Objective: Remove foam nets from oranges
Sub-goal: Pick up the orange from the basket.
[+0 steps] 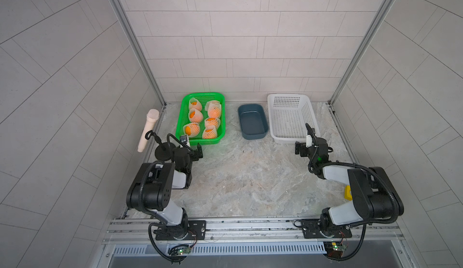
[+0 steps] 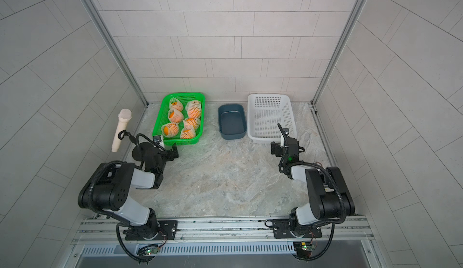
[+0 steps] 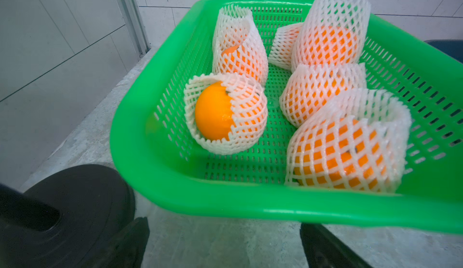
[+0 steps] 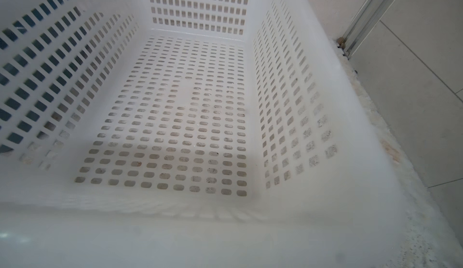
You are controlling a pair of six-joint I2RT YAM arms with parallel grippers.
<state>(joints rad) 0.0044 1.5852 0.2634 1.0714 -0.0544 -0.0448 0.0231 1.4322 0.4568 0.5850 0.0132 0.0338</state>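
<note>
The robot's left gripper should close on the sides of the foam-netted orange [image 1: 209, 132] [image 3: 348, 147] in the green basket's near corner, toward the dark blue-grey tub.
Several oranges [image 1: 193, 129] lie in a green basket [image 1: 203, 94] at the back left, each wrapped in a white foam net [image 1: 214, 109]. In the left wrist view the near-left orange [image 3: 213, 111] sticks half out of its foam net [image 3: 250, 109], while the others show mostly through the mesh. My left gripper [image 1: 191, 149] hovers open just in front of the basket's near rim [image 3: 225, 204], its fingers [image 3: 135, 241] wide apart with only table between them. My right gripper [image 1: 307, 147] stands open and holds nothing at the near edge of the white basket [image 1: 288, 96]; its fingers are out of the right wrist view.
A dark blue-grey tub [image 1: 241, 121] sits between the two baskets. The white basket's perforated wall [image 4: 200, 3] encloses nothing. A microphone [image 1: 149, 129] on a black round stand base [image 3: 75, 204] stands left of my left gripper. A yellow block [image 1: 347, 193] lies beside the right arm.
</note>
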